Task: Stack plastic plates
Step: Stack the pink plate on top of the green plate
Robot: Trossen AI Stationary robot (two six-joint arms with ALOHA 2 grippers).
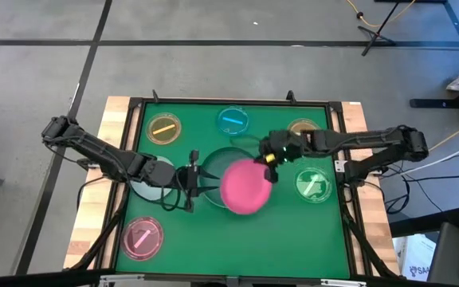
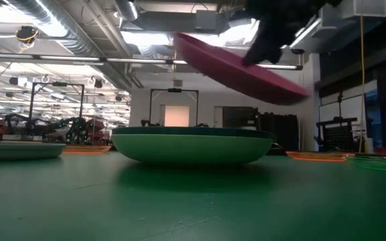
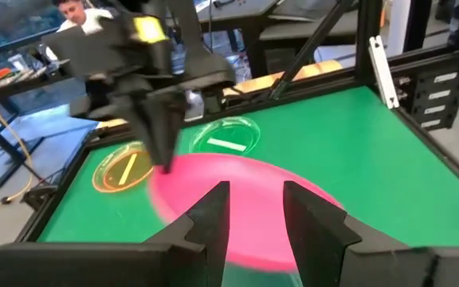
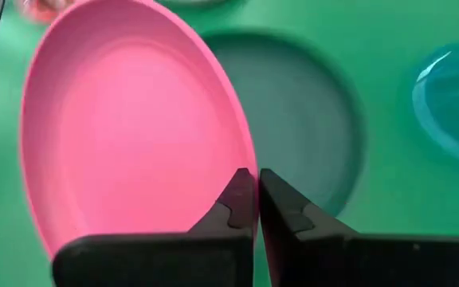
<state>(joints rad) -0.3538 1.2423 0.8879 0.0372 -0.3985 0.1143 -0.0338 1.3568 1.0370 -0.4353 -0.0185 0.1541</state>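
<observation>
The left gripper needs to next go to the greyish plate under its arm and close on that plate's rim [image 1: 168,192], on the near side toward the stack.
My right gripper [image 1: 271,162] is shut on the large pink plate [image 1: 244,186], which hangs tilted in the air [image 2: 240,67] over the middle of the mat. Below it the dark teal plate [image 1: 217,162] sits nested in the light green plate [image 2: 193,150], which rests by its base on the mat. My left gripper [image 1: 193,178] is open, high at the left side of that stack. In the left wrist view its fingers [image 3: 253,219] point toward the pink plate [image 3: 253,199]. I see no touch with any plate. My right gripper pinches the pink plate's rim [image 4: 244,155] on the side toward the table's right and far edges. One finger lies on the plate's inner face and the other on its outer side, coming slanting from above. The plate is lifted clear and tilted.
Small translucent plates lie on the green mat: orange [image 1: 164,128], blue [image 1: 233,120] and brown [image 1: 302,127] along the far side, green [image 1: 314,185] at the right, and pink [image 1: 142,237] near left, with a larger, opaque white one [image 1: 143,187] under the left arm. A black frame [image 1: 337,119] borders the mat.
</observation>
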